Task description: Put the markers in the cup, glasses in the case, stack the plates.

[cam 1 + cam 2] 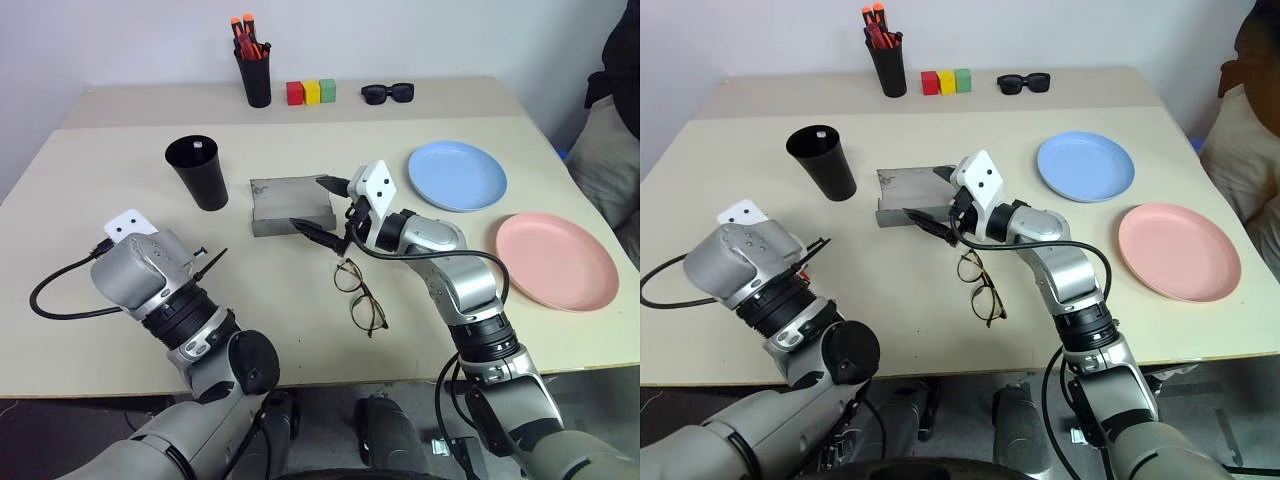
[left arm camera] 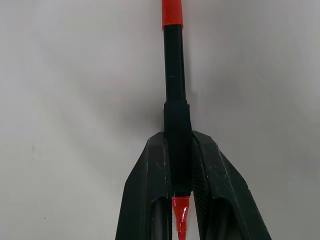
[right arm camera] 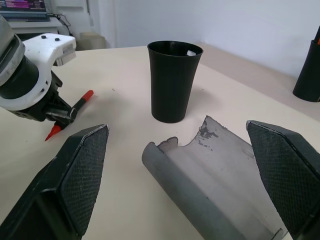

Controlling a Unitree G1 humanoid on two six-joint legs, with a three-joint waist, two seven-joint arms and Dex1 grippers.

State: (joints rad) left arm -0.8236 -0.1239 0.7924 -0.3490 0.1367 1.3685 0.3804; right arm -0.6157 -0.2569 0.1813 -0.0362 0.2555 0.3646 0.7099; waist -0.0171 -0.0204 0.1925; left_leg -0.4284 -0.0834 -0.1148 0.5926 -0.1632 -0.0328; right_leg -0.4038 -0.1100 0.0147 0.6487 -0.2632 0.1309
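The robot's left gripper needs to release the red marker inside the black cup (image 1: 191, 151) next to the grey case. The marker is held just above the table.
My left gripper (image 2: 178, 139) is shut on the red marker (image 2: 175, 65), gripping its black middle just above the table, in front of the cup. The black cup (image 1: 200, 172) stands upright with a small white tip showing inside its rim. The grey case (image 1: 290, 203) lies open at the table's centre. My right gripper (image 1: 322, 208) is open, its fingers spread wide at the case's right end with nothing held. The wire-rimmed glasses (image 1: 360, 293) lie on the table just in front of that hand. The blue plate (image 1: 457, 175) and pink plate (image 1: 556, 260) lie apart on the right.
A black pen holder (image 1: 254, 70) with orange-capped pens stands at the back. Beside it are coloured blocks (image 1: 311, 92) and black sunglasses (image 1: 387, 93). A person (image 1: 615, 120) sits at the table's right edge.
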